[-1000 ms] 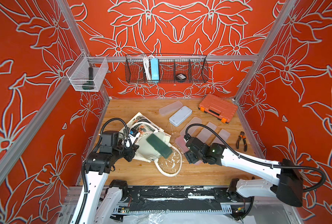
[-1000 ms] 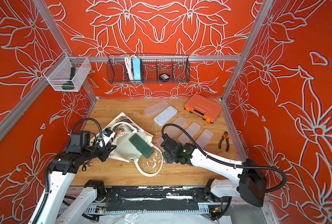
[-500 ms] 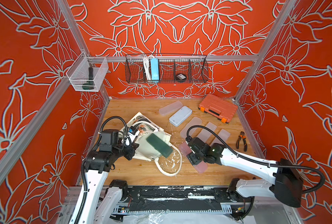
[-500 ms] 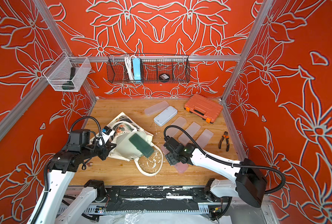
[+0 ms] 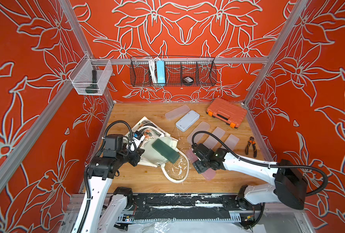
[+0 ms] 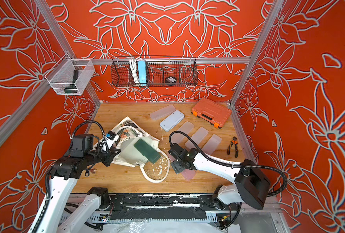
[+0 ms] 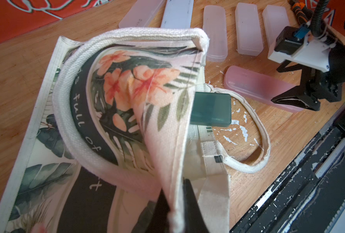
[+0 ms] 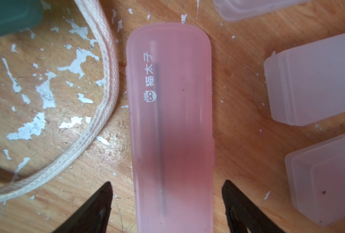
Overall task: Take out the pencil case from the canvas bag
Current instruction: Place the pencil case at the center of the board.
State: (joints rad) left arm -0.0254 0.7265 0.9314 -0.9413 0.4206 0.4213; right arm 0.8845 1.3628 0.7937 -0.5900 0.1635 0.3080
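Observation:
Next, my right gripper should go to the outer end (image 5: 175, 158) (image 8: 27, 16) of the dark green pencil case, sticking out of the canvas bag, and close there.
The canvas bag (image 5: 149, 159) (image 6: 129, 154) lies crumpled at the left of the table, floral panel (image 7: 139, 90) folded up. My left gripper (image 5: 137, 156) (image 7: 174, 191) is shut on the bag's cloth edge. A dark green pencil case (image 5: 165, 150) (image 6: 146, 150) (image 7: 210, 110) sticks out of the bag's mouth. A pink pencil case (image 8: 170, 121) (image 7: 254, 84) (image 5: 208, 174) lies flat on the wood, outside the bag. My right gripper (image 8: 167, 182) (image 5: 199, 166) straddles it, open, with a gap on each side.
The bag's white handle loop (image 5: 185, 171) (image 8: 107, 80) lies beside the pink case. Several translucent cases (image 5: 216, 135), a pale blue case (image 5: 187, 120), an orange tool case (image 5: 226, 112) and pliers (image 5: 251, 146) lie behind and to the right. A wire basket (image 5: 172, 71) hangs on the back wall.
My right gripper has come nearer the front edge with the pink case, and its jaws have widened off it. The left gripper and the bag have stayed put.

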